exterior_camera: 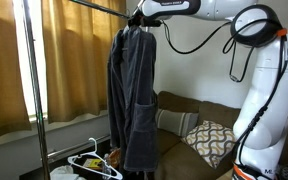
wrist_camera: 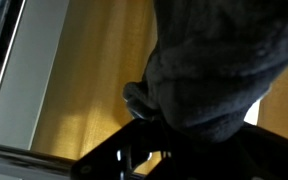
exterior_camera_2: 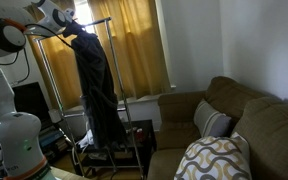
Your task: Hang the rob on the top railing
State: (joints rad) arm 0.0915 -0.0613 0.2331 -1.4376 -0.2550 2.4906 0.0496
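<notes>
Next, my gripper lets go of the robe over the top railing (exterior_camera: 135, 27) beside the edge of the yellow curtains. The robe now hangs full length from its collar.
The dark charcoal robe (exterior_camera: 136, 90) hangs full length from its collar, which is bunched in my gripper (exterior_camera: 140, 16). It also shows in an exterior view as a long dark drape (exterior_camera_2: 99, 90) below the gripper (exterior_camera_2: 70, 30). The top railing (exterior_camera: 94, 6) is a thin bar running toward the gripper, and the robe's collar is level with its near end. I cannot tell whether fabric lies over the railing (exterior_camera_2: 96, 20). In the wrist view grey fleece (wrist_camera: 219, 60) fills the upper right and covers the gripper (wrist_camera: 162, 130), which is shut on the robe.
The rack's vertical pole (exterior_camera: 29, 90) stands in front of yellow curtains (exterior_camera: 79, 70). A white plastic hanger (exterior_camera: 94, 162) lies low by the rack's base. A brown sofa (exterior_camera: 189, 140) with patterned pillows (exterior_camera: 212, 140) sits right behind the hanging robe.
</notes>
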